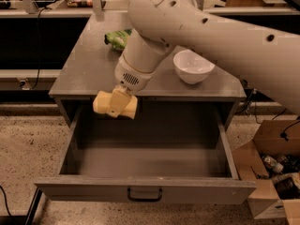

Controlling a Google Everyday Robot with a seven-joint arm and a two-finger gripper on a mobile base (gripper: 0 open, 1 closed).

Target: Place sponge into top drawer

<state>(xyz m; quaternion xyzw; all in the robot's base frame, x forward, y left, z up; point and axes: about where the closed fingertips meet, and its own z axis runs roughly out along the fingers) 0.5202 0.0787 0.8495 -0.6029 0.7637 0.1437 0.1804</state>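
Observation:
The robot's gripper should release the pale yellow sponge near the middle of the drawer's grey bottom (pixel 136 152), behind the dark bar handle.
The pale yellow sponge (pixel 101 101) hangs in my gripper (pixel 116 105), which is shut on it. It is held in the air just past the cabinet top's front edge, over the back left part of the open top drawer (pixel 145 191). The drawer is pulled far out, grey inside, with a dark bar handle (pixel 144 194) on its front panel. My white arm reaches down from the upper right and hides part of the cabinet top.
A white bowl (pixel 192 65) stands on the grey cabinet top (pixel 84 69) at the right. A green snack bag (pixel 117 38) lies at the back. A cardboard box (pixel 272 172) with items stands on the floor to the right.

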